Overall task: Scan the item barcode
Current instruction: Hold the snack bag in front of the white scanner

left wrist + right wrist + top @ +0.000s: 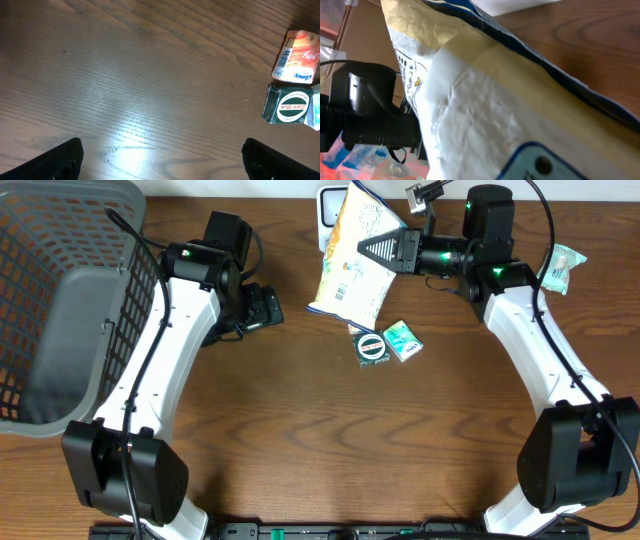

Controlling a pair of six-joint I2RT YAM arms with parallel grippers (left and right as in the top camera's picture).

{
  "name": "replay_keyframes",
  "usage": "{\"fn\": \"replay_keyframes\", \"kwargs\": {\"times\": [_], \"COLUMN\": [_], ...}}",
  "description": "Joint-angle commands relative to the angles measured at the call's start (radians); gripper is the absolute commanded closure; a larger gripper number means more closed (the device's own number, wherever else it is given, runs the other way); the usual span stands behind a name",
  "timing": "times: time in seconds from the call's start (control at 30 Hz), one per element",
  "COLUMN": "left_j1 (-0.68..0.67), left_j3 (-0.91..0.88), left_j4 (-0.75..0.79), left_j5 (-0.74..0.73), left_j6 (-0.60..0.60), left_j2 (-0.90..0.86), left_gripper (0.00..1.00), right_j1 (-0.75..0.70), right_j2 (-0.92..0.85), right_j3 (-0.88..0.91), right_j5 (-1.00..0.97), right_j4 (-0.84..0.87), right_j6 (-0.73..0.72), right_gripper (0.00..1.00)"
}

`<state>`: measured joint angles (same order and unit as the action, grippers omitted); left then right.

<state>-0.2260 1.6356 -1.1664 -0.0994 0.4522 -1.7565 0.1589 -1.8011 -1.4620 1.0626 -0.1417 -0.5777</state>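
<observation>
My right gripper will let go of the snack bag on the bare wood (477, 355) between the teal packet and my right arm.
The item is a white and yellow snack bag (355, 265) with printed text facing up. It hangs tilted above the back of the table, with my right gripper (388, 248) shut on its right edge. In the right wrist view the crinkled bag (485, 110) fills the frame and hides the fingers. My left gripper (266, 308) hovers left of the bag, apart from it. Its jaws stand open over bare wood (162, 167), with nothing between the fingertips (65, 160). A small barcode shows on the lower part of the bag in the overhead view.
A grey mesh basket (60, 300) stands at the far left. A green Zam-Buk box (373, 346) (290, 105) and a teal packet (402, 340) lie below the bag, and an orange tissue pack (299, 56) lies nearby. A white object (328, 208) sits behind the bag. Another packet (560, 268) lies far right.
</observation>
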Motion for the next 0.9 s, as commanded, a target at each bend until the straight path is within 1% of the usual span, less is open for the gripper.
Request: {"fn": "replay_keyframes", "kwargs": {"times": [0.0, 0.27, 0.87], "left_j1": [0.002, 0.002, 0.002], "left_j3": [-0.005, -0.005, -0.005], "left_j4": [-0.003, -0.003, -0.003], "left_j5": [0.002, 0.002, 0.002], "left_j6": [0.013, 0.013, 0.013], "left_j2": [-0.004, -0.004, -0.004], "left_gripper": [0.00, 0.00, 0.00], "right_j1": [0.015, 0.065, 0.055], "right_j2": [0.028, 0.028, 0.028], "right_j3": [-0.005, -0.005, -0.005], "right_j5": [-0.018, -0.114, -0.155], "right_j4": [0.006, 0.064, 0.060], "right_j6": [-0.013, -0.039, -0.027], "right_gripper": [0.99, 0.99, 0.99]}}
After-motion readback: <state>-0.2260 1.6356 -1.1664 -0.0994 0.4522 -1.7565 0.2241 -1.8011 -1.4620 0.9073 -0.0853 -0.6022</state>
